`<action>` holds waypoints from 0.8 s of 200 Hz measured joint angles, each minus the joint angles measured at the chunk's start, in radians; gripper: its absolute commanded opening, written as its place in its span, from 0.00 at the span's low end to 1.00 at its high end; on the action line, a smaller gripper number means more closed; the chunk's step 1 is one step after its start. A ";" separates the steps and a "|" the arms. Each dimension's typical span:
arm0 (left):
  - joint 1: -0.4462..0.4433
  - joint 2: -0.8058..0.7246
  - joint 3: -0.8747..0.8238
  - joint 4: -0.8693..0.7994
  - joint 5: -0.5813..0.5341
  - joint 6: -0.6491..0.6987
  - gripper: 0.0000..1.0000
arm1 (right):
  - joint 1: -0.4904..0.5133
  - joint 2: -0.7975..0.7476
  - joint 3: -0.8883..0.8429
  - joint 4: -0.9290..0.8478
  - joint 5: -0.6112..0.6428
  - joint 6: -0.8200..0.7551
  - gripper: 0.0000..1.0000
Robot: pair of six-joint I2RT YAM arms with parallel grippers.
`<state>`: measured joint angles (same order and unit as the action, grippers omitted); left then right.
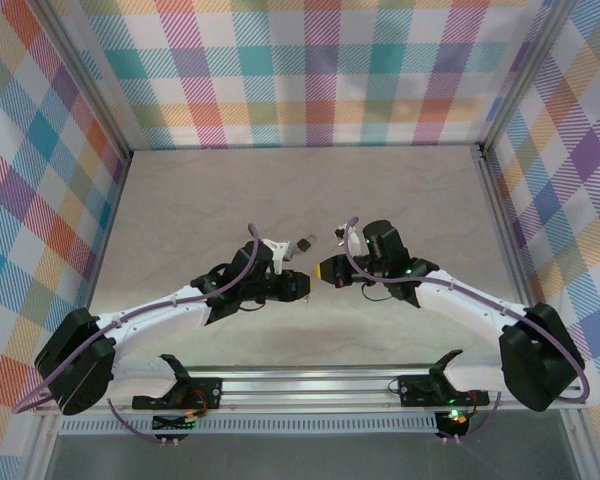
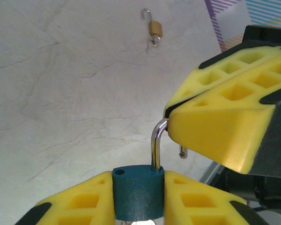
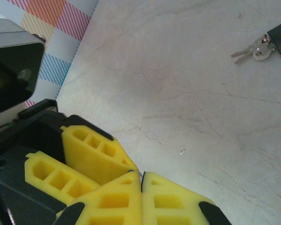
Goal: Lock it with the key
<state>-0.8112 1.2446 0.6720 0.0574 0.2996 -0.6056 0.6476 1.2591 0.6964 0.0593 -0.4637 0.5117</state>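
My left gripper is pinching the lock's narrow edges and the shackle's loose end hangs away from the lock's hole, so next I grip the lock's body (image 2: 138, 194) by its broad sides.
The lock (image 2: 138, 199) has a teal-blue body and a silver shackle (image 2: 156, 140) that stands open, its free end hanging loose. My left gripper (image 2: 138, 180) is shut on the body from both sides. Under the body a silvery bit shows, and I cannot tell what it is. My right gripper (image 3: 141, 176) is shut, and its yellow fingers (image 2: 225, 117) pinch the bend of the shackle. In the top view both grippers (image 1: 302, 284) (image 1: 323, 270) meet tip to tip at the table's middle. Two small silver keys (image 3: 253, 50) on another padlock lie on the table, apart from both grippers.
A small brass-gold padlock (image 2: 154, 29) with its shackle open lies on the pale marbled table (image 1: 230, 200) beyond the grippers. Checked walls (image 1: 320, 70) close in the table at the back and both sides.
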 measured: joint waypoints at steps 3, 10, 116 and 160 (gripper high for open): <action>0.000 -0.001 0.000 0.002 0.007 0.002 0.39 | 0.000 -0.005 -0.001 0.005 -0.003 0.000 0.00; 0.000 -0.003 0.000 0.006 0.024 0.003 0.44 | 0.002 -0.014 -0.002 0.011 -0.008 0.000 0.00; -0.001 -0.023 0.000 0.045 0.124 0.019 0.44 | 0.002 -0.039 -0.002 0.038 -0.040 0.000 0.00; -0.001 -0.070 -0.010 0.038 0.129 0.026 0.38 | 0.003 -0.041 -0.002 0.048 -0.043 0.000 0.00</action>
<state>-0.8120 1.1744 0.6617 0.0956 0.4290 -0.5793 0.6502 1.2182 0.6945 0.1078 -0.5068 0.5121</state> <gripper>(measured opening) 0.398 0.041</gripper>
